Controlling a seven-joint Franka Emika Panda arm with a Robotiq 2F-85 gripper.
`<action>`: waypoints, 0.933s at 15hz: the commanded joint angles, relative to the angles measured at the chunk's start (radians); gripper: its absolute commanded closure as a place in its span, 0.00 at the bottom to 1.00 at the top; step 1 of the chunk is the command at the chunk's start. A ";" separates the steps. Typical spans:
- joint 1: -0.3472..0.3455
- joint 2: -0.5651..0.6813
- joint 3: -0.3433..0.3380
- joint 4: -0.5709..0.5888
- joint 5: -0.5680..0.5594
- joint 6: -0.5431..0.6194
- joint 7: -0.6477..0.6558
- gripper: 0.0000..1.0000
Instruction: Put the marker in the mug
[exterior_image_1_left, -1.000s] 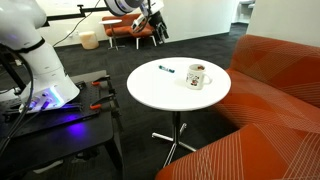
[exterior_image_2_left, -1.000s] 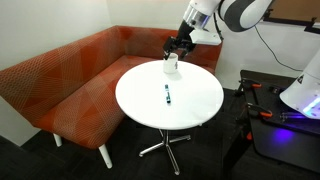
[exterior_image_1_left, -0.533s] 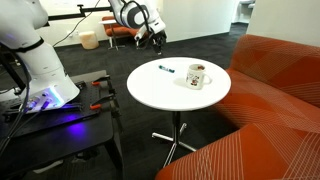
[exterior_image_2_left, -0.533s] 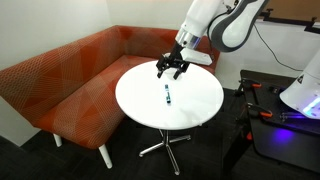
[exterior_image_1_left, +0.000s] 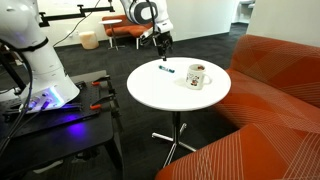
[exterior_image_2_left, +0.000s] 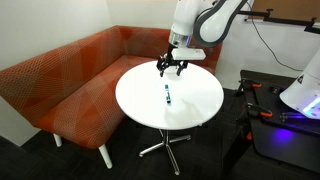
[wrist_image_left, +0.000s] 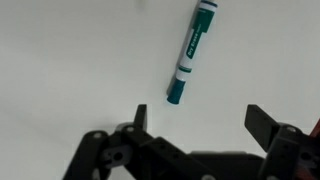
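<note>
The marker has a middle part away from its teal end. I should next move my gripper down to the middle of the marker's body (exterior_image_1_left: 167, 69) (wrist_image_left: 187, 60) and close it there.
The marker (exterior_image_1_left: 166, 70) lies flat on the round white table (exterior_image_1_left: 170, 95), white with a teal end. It also shows in an exterior view (exterior_image_2_left: 167, 95) and in the wrist view (wrist_image_left: 192, 52). The white mug (exterior_image_1_left: 197, 77) with a dark print stands upright on the table, a little apart from the marker. In the exterior view that shows the sofa corner, the mug is hidden behind the gripper. My gripper (exterior_image_1_left: 160, 45) hangs open and empty above the table near the marker (exterior_image_2_left: 171, 67). In the wrist view its two fingers (wrist_image_left: 200, 120) are spread wide, with the marker just beyond them.
An orange sofa (exterior_image_2_left: 70, 80) wraps round the far side of the table (exterior_image_1_left: 280, 90). A black cart (exterior_image_1_left: 60, 125) with the robot base (exterior_image_1_left: 40, 70) stands beside the table. Orange chairs (exterior_image_1_left: 125, 30) stand far back.
The gripper has come down over the table near the marker. The marker and the mug have not moved.
</note>
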 joint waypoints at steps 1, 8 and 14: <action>0.069 0.019 -0.046 0.054 -0.025 -0.085 0.039 0.00; 0.146 0.087 -0.091 0.087 -0.070 -0.070 0.093 0.00; 0.193 0.154 -0.131 0.109 -0.112 -0.037 0.149 0.00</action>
